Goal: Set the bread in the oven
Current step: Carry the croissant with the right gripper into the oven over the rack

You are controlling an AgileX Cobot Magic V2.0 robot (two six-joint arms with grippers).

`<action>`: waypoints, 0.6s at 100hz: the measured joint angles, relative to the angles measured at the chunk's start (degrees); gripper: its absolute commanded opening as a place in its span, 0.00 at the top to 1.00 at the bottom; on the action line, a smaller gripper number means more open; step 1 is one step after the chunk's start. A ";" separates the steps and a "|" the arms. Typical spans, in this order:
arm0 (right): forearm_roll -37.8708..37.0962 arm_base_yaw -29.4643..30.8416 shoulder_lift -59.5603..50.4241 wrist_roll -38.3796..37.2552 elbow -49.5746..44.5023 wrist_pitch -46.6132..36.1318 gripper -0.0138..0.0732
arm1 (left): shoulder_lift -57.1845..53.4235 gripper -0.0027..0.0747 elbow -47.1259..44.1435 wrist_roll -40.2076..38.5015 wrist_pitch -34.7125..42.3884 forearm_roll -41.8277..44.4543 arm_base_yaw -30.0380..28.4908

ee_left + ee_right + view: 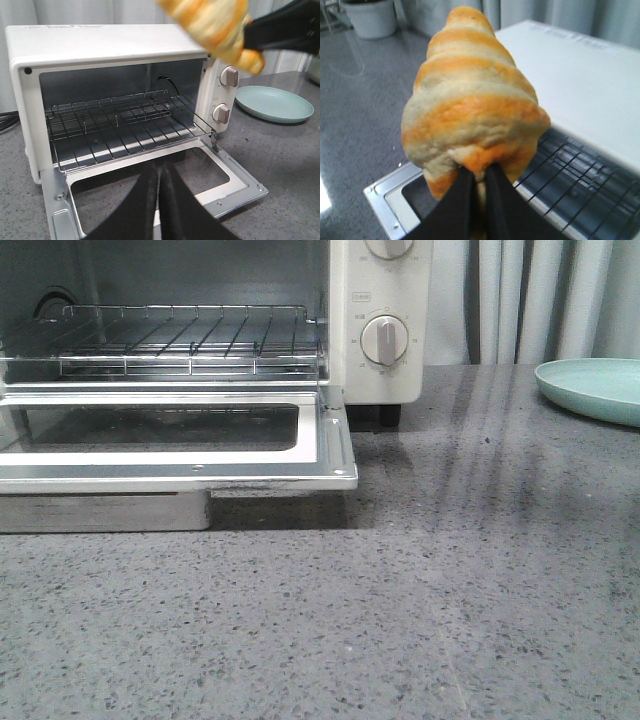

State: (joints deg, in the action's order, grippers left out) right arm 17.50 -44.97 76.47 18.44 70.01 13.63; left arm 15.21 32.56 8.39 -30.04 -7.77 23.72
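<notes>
My right gripper should put the bread down on the middle of the bare wire rack point(161, 310) inside the oven. The bread still hangs above the lowered door.
The bread point(470, 110), a golden-brown striped roll, is clamped at its lower end by my right gripper point(479, 172). It hangs in the air above the lowered glass door point(390, 195) and in front of the wire rack point(580, 185). In the left wrist view the bread point(215, 25) is high over the oven's point(100, 45) right front corner, with the right gripper's black fingers point(280, 30) at its right end. The oven point(345, 350) stands open and its rack point(180, 340) is bare. My left gripper point(159, 167) is shut and empty, over the open door point(235, 185). Neither gripper shows in the front view.
A teal plate point(595, 388) sits on the grey speckled countertop to the right of the oven; it also shows in the left wrist view point(274, 103). Round dial knobs point(385, 340) are on the oven's right panel. Curtains hang behind. A white pot point(370, 17) stands far off.
</notes>
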 measured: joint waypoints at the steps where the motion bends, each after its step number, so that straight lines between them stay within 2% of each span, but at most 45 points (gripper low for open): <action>1: 0.00 -0.11 0.39 0.11 0.00 0.00 0.92 | 0.00 0.99 0.00 0.00 0.00 0.09 0.00; 34: -0.02 -0.21 15.25 0.31 3.97 -0.68 0.92 | 0.00 0.99 0.00 0.00 -1.06 0.22 0.00; 60: -0.02 2.92 22.54 0.31 9.47 -1.20 0.92 | 0.00 0.99 0.00 0.00 -2.39 0.22 0.00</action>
State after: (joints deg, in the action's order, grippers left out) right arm 17.49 -42.05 99.00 18.75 79.48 12.43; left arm 15.21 32.56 8.39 -32.43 -7.55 23.72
